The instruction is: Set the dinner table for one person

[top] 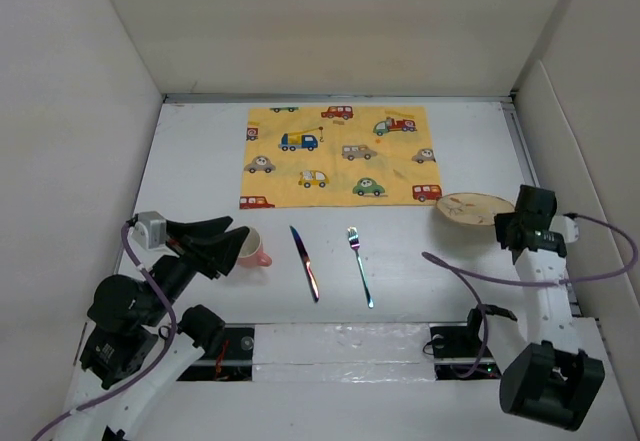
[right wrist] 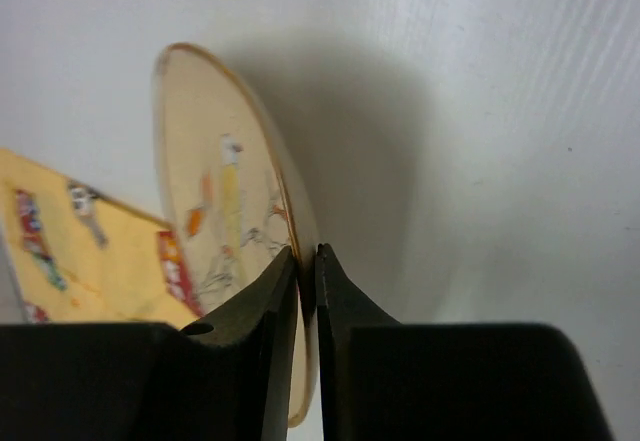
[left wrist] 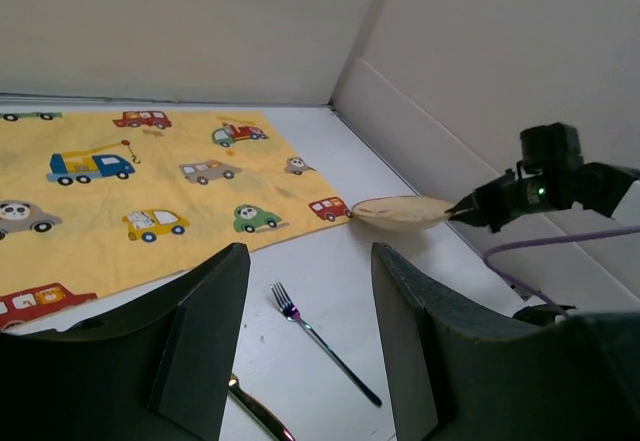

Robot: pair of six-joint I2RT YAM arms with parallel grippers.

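Next, my right gripper sets the plate down on the yellow mat (top: 333, 153) between the blue truck and the grey van.
A cream plate (top: 470, 207) with a faint drawing is held tilted above the white dinner table (top: 195, 176), just off the right near corner of the yellow vehicle-print mat (top: 338, 155). My right gripper (top: 500, 224) is shut on the plate's right rim; in the right wrist view the rim (right wrist: 250, 211) is pinched between both fingers of that gripper (right wrist: 307, 256). My left gripper (top: 238, 233) hangs open with nothing between its fingers, right over a pink cup (top: 253, 252). In the left wrist view the gripper (left wrist: 310, 256) frames the fork (left wrist: 322, 342).
A knife (top: 305, 262) and a fork (top: 360, 267) lie side by side on the table in front of the mat. Pale panels wall the table on the left, back and right. A purple cable (top: 470, 276) trails from the right arm.
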